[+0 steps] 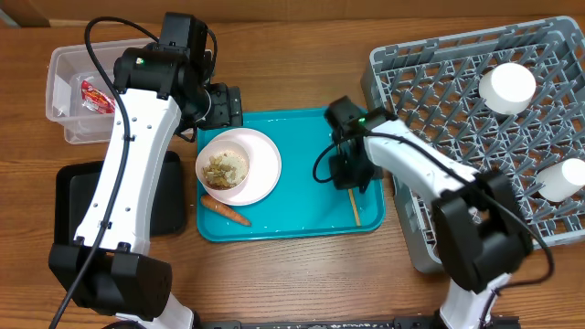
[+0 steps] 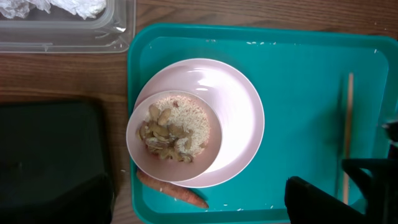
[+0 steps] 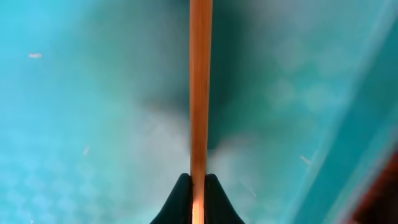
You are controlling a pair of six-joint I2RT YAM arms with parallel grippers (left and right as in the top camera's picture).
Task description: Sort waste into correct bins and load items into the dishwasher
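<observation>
Next, my left gripper needs to grab the small bowl of food scraps by the bowl's rim (image 1: 248, 166) (image 2: 221, 135), on the side facing the white plate's bare part.
A white plate (image 1: 260, 164) holding a small bowl (image 1: 225, 171) of beige food scraps sits on the left of the teal tray (image 1: 302, 137). A carrot (image 1: 226, 212) lies by the plate's near rim. My left gripper (image 1: 222, 105) hangs open and empty above the tray's far left corner; its wrist view shows the bowl (image 2: 174, 134), the carrot (image 2: 174, 190) and the open jaws (image 2: 199, 208). My right gripper (image 1: 347, 174) is shut on a wooden chopstick (image 1: 354, 208) held just above the tray; the fingertips (image 3: 198, 186) pinch the chopstick (image 3: 200, 93).
The clear tub (image 1: 64, 68) at far left holds a red wrapper (image 1: 96, 96) and white tissue (image 2: 62, 7). The black tray (image 1: 78, 196) lies in front of it. The grey dish rack (image 1: 439, 100) at right holds two white cups (image 1: 507, 87) (image 1: 567, 178).
</observation>
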